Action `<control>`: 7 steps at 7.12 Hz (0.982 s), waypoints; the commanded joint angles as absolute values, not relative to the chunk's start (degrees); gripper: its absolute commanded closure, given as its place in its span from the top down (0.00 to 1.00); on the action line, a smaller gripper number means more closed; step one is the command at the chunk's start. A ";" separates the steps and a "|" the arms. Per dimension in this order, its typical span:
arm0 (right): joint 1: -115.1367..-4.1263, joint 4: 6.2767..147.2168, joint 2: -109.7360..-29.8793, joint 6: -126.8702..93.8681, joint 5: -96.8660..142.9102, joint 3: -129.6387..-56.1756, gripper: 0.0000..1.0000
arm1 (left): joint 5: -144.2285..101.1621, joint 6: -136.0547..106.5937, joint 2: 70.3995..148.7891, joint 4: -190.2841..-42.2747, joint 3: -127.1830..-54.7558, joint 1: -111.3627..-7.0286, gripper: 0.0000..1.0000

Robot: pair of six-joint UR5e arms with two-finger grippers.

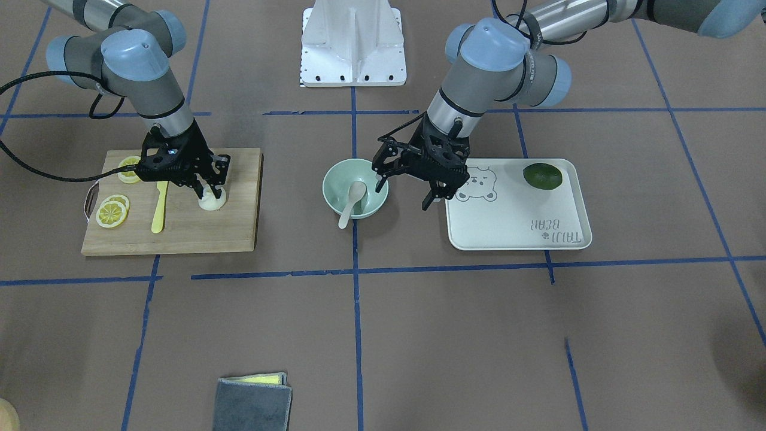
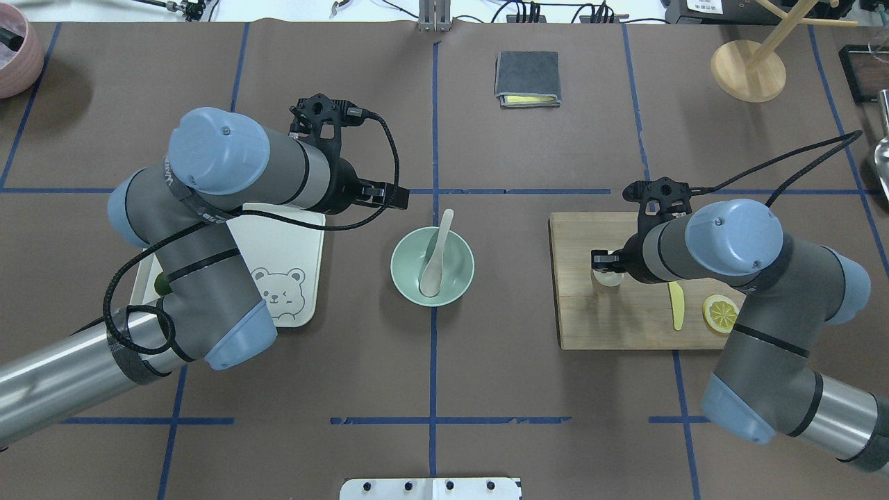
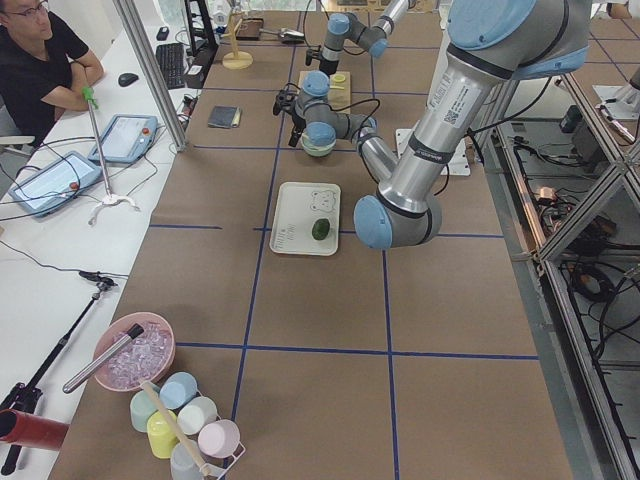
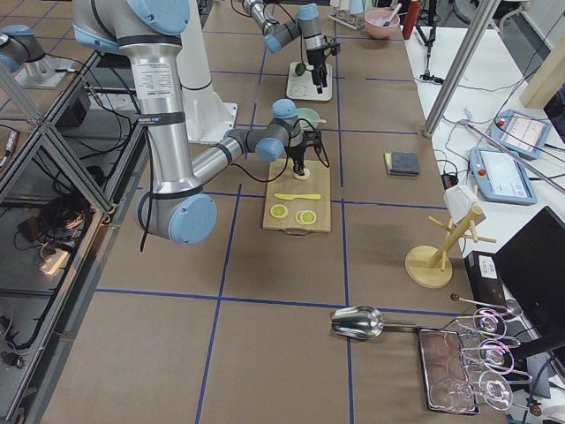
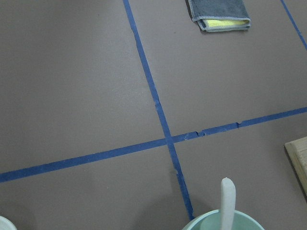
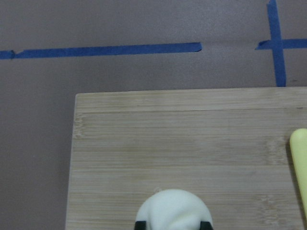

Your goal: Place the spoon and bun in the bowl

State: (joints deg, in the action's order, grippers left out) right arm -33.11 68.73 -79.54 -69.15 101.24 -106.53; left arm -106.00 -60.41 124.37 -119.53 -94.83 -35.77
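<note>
The robot's right gripper will release the white bun in the mint-green bowl [image 1: 346, 186], beside the pale spoon toward the cutting board. The bun still sits on the wooden cutting board.
The pale spoon [image 1: 353, 199] lies in the mint-green bowl [image 1: 332, 179] with its handle over the rim; it also shows in the overhead view [image 2: 436, 255] and the left wrist view [image 5: 227, 201]. My left gripper [image 1: 402, 197] is open and empty, just beside the bowl on the tray side. The white bun [image 1: 213, 202] sits on the wooden cutting board [image 1: 191, 233]. My right gripper [image 1: 209, 193] is down over the bun, its fingertips [image 6: 140, 224] pressed on both sides of the bun [image 6: 172, 208].
On the board lie lemon slices [image 1: 112, 212] and a yellow plastic knife [image 1: 159, 206]. A white bear-printed tray [image 1: 514, 221] with a dark green fruit [image 1: 543, 176] stands beside the bowl. A folded grey cloth [image 1: 252, 401] lies at the table's far side.
</note>
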 commanded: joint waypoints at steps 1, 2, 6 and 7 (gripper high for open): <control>-33.13 68.99 -77.97 -69.34 101.34 -108.44 0.00 | -106.00 -59.77 123.32 -119.53 -95.70 -36.90 0.99; -33.13 73.61 -72.91 -69.52 101.25 -108.98 0.00 | -106.43 -57.16 118.96 -119.53 -99.98 -38.48 0.98; -24.45 79.45 -55.94 -84.87 98.71 -104.09 0.00 | -111.84 -38.45 104.27 -119.71 -107.74 -46.02 0.98; -23.22 79.37 -53.72 -85.51 98.61 -101.71 0.00 | -113.97 -37.97 103.63 -119.88 -107.67 -47.53 0.98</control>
State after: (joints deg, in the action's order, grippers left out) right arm -25.27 79.34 -57.33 -83.38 99.21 -104.59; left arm -110.73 -40.56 105.90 -119.70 -106.99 -45.13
